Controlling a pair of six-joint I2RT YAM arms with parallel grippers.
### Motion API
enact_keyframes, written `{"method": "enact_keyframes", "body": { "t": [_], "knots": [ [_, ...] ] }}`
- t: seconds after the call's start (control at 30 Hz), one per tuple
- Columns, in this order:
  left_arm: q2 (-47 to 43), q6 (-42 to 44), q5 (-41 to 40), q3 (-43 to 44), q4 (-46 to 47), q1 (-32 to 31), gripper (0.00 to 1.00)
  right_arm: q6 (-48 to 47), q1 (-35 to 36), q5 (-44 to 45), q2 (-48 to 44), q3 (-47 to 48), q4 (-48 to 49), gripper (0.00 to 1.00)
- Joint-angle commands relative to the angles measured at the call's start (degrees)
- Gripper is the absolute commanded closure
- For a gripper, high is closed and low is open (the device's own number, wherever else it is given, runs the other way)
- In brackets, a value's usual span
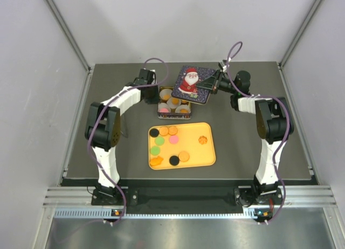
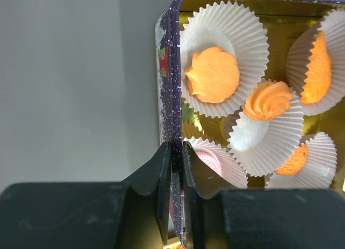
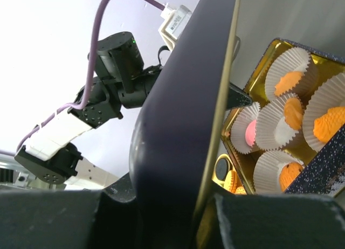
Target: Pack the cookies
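Note:
I will let go of the Santa lid with my right gripper while it is still tilted on the rim of the dark tin, over the paper cups (image 1: 175, 101) (image 3: 298, 118).
A dark tin (image 1: 160, 115) lined with white paper cups stands behind the yellow tray (image 1: 207, 154). Several cookies (image 1: 173, 139) in orange, pink, green and black lie on the tray. More cookies (image 2: 213, 75) sit in the tin's paper cups (image 2: 253, 33), among them an orange swirl (image 2: 268, 99) and a pink one (image 3: 250, 131). My left gripper (image 2: 177, 149) is shut on the tin's left wall (image 2: 171, 71). My right gripper (image 1: 209, 85) is shut on the Santa lid (image 1: 191, 83), held tilted over the tin's far side. In the right wrist view the lid (image 3: 183, 109) fills the jaws.
The work surface is a dark mat (image 1: 248, 152) enclosed by pale walls. A flower-shaped orange cookie (image 1: 202, 139) lies apart at the tray's right side. My left arm (image 3: 116, 71) shows beyond the lid in the right wrist view.

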Motion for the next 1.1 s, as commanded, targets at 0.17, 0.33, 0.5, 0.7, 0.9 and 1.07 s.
{"method": "enact_keyframes", "body": {
  "t": [0.17,0.33,0.5,0.7,0.9,1.07],
  "knots": [
    [-5.82,-2.94,2.04,2.16,2.97,0.18,0.81,0.08,-0.11,-1.25,0.50,1.28,4.92,1.00],
    [-5.73,-3.11,2.12,1.37,2.97,0.18,0.81,0.17,-0.20,-1.42,0.85,1.37,5.01,1.00],
    [-5.90,-3.38,1.86,-0.38,3.58,0.18,0.81,0.17,-0.11,-1.60,0.94,1.37,5.10,1.00],
    [-5.82,-3.55,1.86,-1.70,4.37,0.18,0.81,0.17,-0.02,-1.86,1.12,1.37,5.19,1.00],
    [-5.99,-3.73,1.95,-2.76,4.72,0.18,0.80,0.60,-0.02,-2.04,1.47,1.37,5.71,0.99],
    [-6.52,-3.55,1.69,-3.03,4.81,0.18,0.74,0.87,-0.03,-2.30,1.56,1.80,5.80,0.99]
  ]
}}
